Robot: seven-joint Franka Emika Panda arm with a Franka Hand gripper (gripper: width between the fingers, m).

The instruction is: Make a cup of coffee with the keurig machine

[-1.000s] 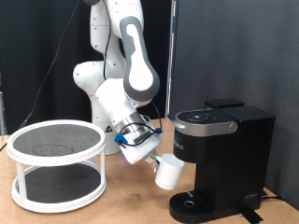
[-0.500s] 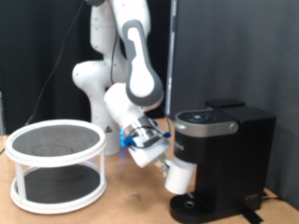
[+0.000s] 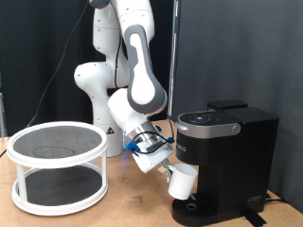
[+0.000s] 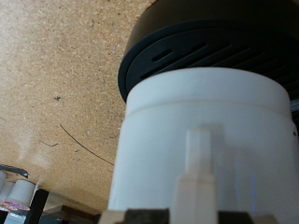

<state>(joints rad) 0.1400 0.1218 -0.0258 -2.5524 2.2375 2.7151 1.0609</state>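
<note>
The robot's gripper will release the white cup, held tilted just above the tray now, on the keurig machine's round drip tray (image 3: 188, 207) (image 4: 213, 58), standing upright under the brew head.
The black keurig machine (image 3: 222, 156) stands at the exterior view's right on the wooden table, lid down. My gripper (image 3: 169, 173) is shut on the white cup (image 3: 182, 183) and holds it tilted just above the machine's round drip tray (image 3: 201, 208), under the brew head. In the wrist view the cup (image 4: 206, 140) fills the picture, held by its handle (image 4: 197, 177), with the black slotted drip tray (image 4: 210, 51) right behind it.
A white two-tier round rack with mesh shelves (image 3: 59, 165) stands at the exterior view's left. The white robot base (image 3: 95, 85) is behind it. A thin dark cable lies on the wooden table (image 4: 56, 84).
The arm has moved the cup to the exterior view's right and lower, from beside the machine to over its drip tray.
</note>
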